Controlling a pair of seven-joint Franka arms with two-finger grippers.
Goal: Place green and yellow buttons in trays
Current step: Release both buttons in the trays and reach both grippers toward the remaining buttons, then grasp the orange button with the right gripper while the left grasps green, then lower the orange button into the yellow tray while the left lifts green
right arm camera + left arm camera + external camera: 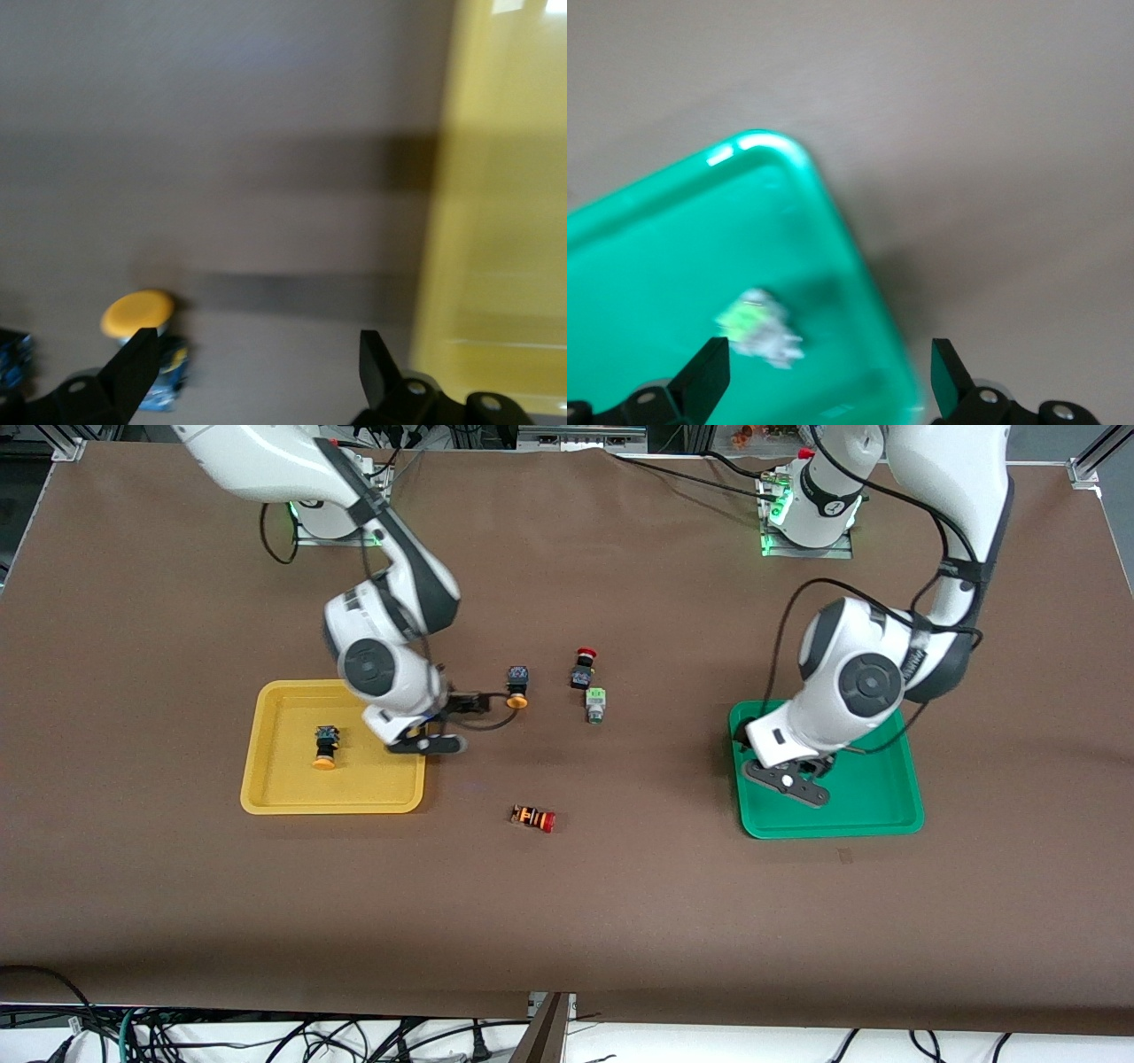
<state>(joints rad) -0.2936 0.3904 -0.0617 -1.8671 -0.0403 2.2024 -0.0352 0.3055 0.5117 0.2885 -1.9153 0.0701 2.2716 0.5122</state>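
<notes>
Next, my left gripper moves to the green button next to the red-capped black switch and closes on that button's white body (595, 701).
One yellow button (325, 747) lies in the yellow tray (266, 797). A second yellow button (517, 685) lies on the table between that tray and a green button (595, 704). My right gripper (477, 705) is open and empty, low over the table between the yellow tray's edge and the second yellow button. The right wrist view shows that button (137, 314) by one of the fingers (133, 367), and the yellow tray (505, 221). My left gripper (828, 381) is open and empty over the green tray (647, 257). The other green button (760, 326) lies in it, near a corner.
A red-capped black switch (583, 667) lies just farther from the front camera than the green button on the table. A red-capped orange-and-black striped switch (533, 817) lies nearer to the front camera, between the trays. The green tray (877, 806) is toward the left arm's end.
</notes>
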